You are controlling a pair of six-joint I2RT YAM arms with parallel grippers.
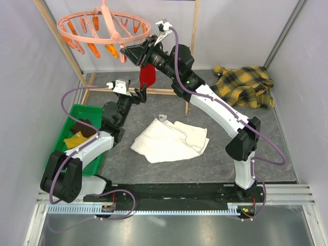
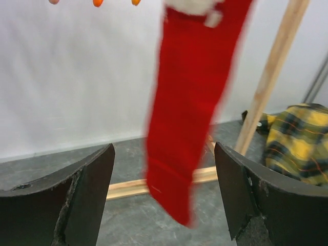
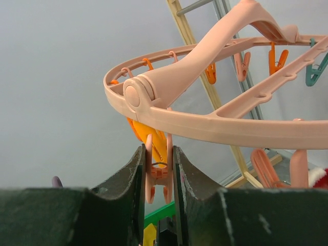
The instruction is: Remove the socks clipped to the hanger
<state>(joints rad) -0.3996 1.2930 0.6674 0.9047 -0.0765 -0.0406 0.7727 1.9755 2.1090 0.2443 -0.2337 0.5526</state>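
The red sock hangs loose past my left gripper's open fingers, so I should reach in and pinch its lower end (image 2: 173,197) while my right gripper squeezes the clip.
The salmon-pink hanger (image 1: 102,24) hangs at the top left, and its ring fills the right wrist view (image 3: 215,128). My right gripper (image 1: 124,51) is shut on a pink clip (image 3: 158,174) under the ring, and the clip's lower tips stand apart. A red sock (image 1: 147,77) dangles just below that gripper, its top hidden behind it. In the left wrist view the red sock (image 2: 189,118) looks blurred. It hangs in line with the gap of my open left gripper (image 2: 164,148), which sits just below it (image 1: 141,95). A mustard sock (image 1: 74,139) and a brown sock (image 1: 84,127) lie in the green bin (image 1: 77,110).
A white towel (image 1: 171,139) lies mid-table. A yellow-black plaid shirt (image 1: 246,84) is bunched at the back right. The wooden frame rack (image 1: 154,91) has posts and a floor bar behind the sock. Grey walls close in at the left, back and right.
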